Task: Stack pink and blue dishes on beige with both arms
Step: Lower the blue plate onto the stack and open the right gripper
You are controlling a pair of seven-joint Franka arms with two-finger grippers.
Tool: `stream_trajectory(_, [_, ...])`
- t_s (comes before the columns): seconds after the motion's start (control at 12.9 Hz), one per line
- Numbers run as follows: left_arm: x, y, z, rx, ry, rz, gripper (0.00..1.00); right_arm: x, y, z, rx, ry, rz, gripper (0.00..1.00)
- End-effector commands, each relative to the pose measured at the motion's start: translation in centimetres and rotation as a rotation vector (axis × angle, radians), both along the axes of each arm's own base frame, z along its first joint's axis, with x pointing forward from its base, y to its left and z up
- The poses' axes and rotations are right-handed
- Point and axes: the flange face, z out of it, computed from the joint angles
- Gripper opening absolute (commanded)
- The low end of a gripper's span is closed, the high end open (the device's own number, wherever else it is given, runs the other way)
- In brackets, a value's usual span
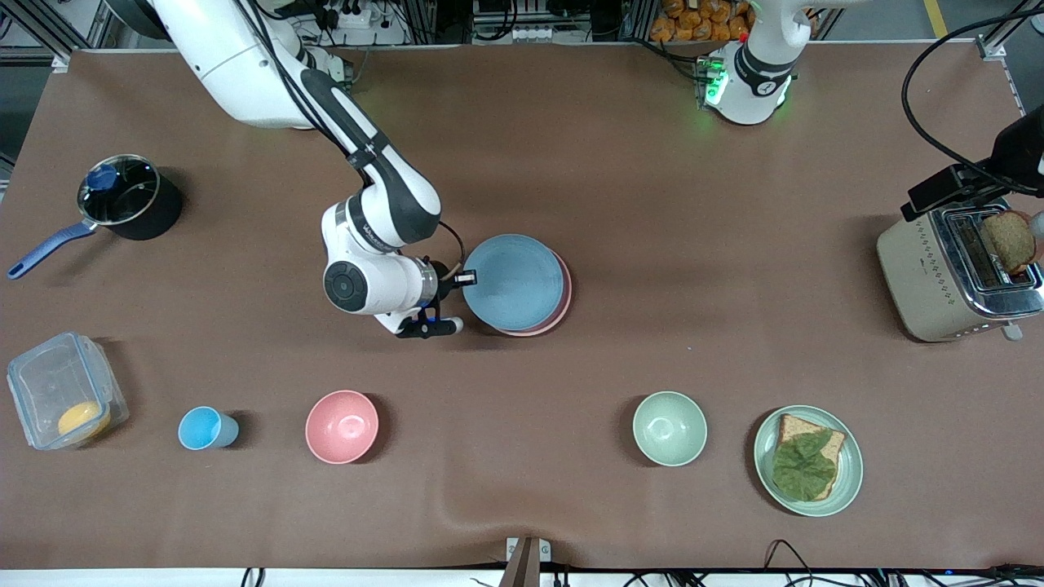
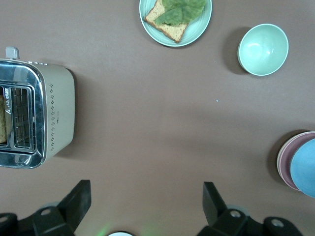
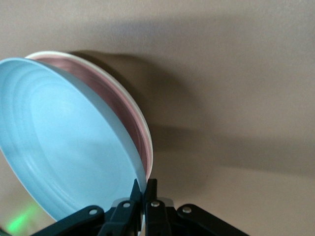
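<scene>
The light blue plate will go down flat on top of the pale pink plate [image 1: 521, 289] [image 3: 66, 135], and I will set it there with my right gripper. The blue plate now hangs tilted over the pink one.
The light blue plate [image 1: 514, 281] [image 3: 64, 147] hangs tilted over the pale pink plate [image 1: 561, 308] [image 3: 130, 115] near the table's middle. My right gripper [image 1: 466, 279] [image 3: 143, 183] is shut on the blue plate's rim, at the edge toward the right arm's end. In the right wrist view a thin cream rim [image 3: 140, 114], apparently the beige plate, shows under the pink one. High over the toaster end of the table, my left gripper [image 1: 954, 189] [image 2: 146, 196] is open and holds nothing. From there the blue plate [image 2: 305, 169] and pink plate [image 2: 284, 158] show at the view's edge.
A toaster [image 1: 938, 277] with a bread slice stands at the left arm's end. Along the near side are a clear box [image 1: 61, 391], blue cup [image 1: 204, 428], pink bowl [image 1: 342, 425], green bowl [image 1: 670, 428] and a green plate [image 1: 848, 477] with bread and lettuce. A black pot [image 1: 130, 200] stands at the right arm's end.
</scene>
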Motion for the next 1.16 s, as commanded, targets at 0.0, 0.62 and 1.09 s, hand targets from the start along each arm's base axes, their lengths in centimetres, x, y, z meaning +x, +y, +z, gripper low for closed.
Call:
stream_trajectory(0.0, [-0.6,0.3,-0.7,-0.018,0.021,-0.005,1.0,0.6,0.8,-0.6,0.008,-0.003,-0.024,0.0])
stream_trajectory(0.62, [-0.7,0.1,-0.7,-0.004,0.021,-0.013,1.0,0.0,2.6,-0.5,-0.001,-0.016,-0.032,0.0])
stream_trajectory(1.09, [-0.5,0.1,-0.4,-0.004,0.007,-0.015,1.0,1.2,0.8,0.5,-0.003,-0.02,-0.049,1.0])
